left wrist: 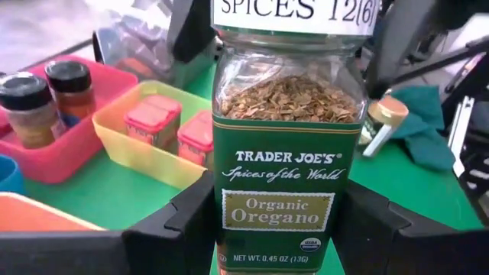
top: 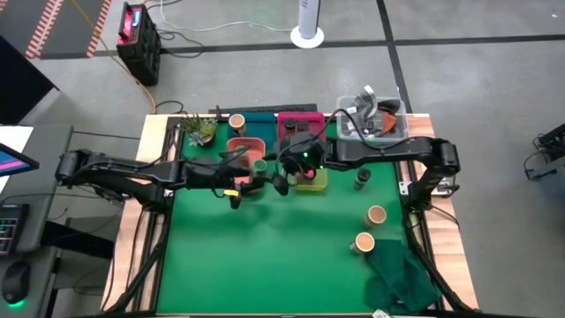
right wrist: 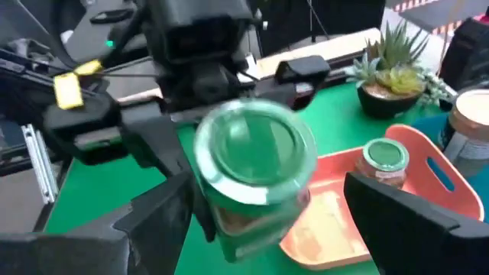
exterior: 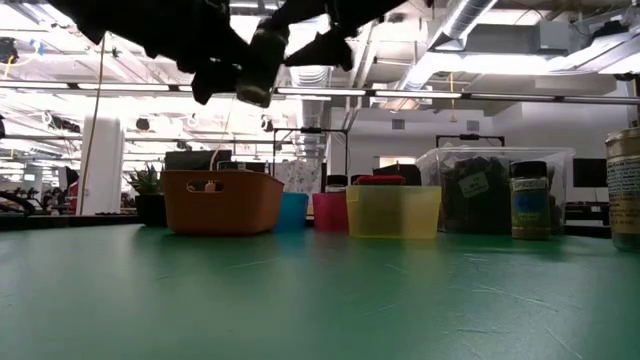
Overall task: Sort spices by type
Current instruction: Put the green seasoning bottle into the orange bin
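Observation:
The oregano jar is pinched low on its body by my left gripper, so my right gripper should hold the jar while my left gripper takes it nearer the lid point(right wrist: 257, 151).
An oregano jar point(left wrist: 286, 153) with a green label and a green lid point(right wrist: 256, 149) hangs above the middle of the table, with my left gripper point(left wrist: 279, 244) shut on it. My right gripper point(right wrist: 283, 221) is open; its fingers stand on either side of the jar's lid end, and I see no touch. An orange tray point(top: 247, 150) holds another green-topped jar point(right wrist: 384, 160). Pink boxes point(left wrist: 153, 122) lie in the yellow tray point(left wrist: 114, 126), and dark-capped bottles point(left wrist: 30, 107) stand in the magenta tray point(left wrist: 107, 76). Tan-topped jars point(top: 376, 215) point(top: 363, 242) stand on the mat at the right. My left gripper pinches the jar's lower body point(left wrist: 225, 221) between its two fingers point(left wrist: 176, 229), one on each side, below the label's middle. The fingers come nearly level from the table's left. The jar is lifted clear of the table, lid end up and leaning toward my right gripper.
A clear box of grey clutter point(top: 371, 119) stands at the far right, and a potted plant point(top: 199, 131) at the far left. A dark jar point(top: 361, 179) stands right of the yellow tray. A green cloth point(top: 402, 278) lies at the near right corner.

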You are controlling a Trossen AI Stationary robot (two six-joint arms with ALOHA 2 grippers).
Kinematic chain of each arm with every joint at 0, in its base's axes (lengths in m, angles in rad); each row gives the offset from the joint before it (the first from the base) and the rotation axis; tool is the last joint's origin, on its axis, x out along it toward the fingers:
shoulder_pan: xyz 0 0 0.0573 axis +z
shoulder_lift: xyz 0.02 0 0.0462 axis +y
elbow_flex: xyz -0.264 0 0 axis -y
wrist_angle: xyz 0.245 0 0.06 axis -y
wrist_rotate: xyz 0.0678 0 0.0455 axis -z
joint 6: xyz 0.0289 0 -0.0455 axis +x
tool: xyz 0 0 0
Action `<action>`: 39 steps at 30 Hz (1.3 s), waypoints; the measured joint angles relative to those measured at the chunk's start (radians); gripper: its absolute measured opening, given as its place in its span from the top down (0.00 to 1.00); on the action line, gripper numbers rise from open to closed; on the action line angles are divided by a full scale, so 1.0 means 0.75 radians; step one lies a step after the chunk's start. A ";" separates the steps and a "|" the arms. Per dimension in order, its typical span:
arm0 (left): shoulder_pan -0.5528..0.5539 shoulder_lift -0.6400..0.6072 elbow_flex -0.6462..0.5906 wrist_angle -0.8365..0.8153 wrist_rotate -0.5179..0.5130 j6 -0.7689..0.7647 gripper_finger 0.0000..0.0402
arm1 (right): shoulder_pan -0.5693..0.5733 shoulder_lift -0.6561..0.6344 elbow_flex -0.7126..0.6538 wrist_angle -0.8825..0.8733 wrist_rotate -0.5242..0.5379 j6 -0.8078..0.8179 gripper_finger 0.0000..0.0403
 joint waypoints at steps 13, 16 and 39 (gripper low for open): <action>0.001 0.001 -0.002 0.151 0.005 -0.008 0.51 | -0.024 0.020 0.000 0.226 -0.040 0.023 0.19; 0.001 0.001 -0.002 0.158 0.014 -0.020 0.51 | -0.033 0.020 0.000 0.254 -0.040 0.016 0.27; 0.079 0.001 0.370 -0.613 0.059 0.003 0.26 | -0.036 0.021 0.031 -0.019 -0.032 -0.043 0.43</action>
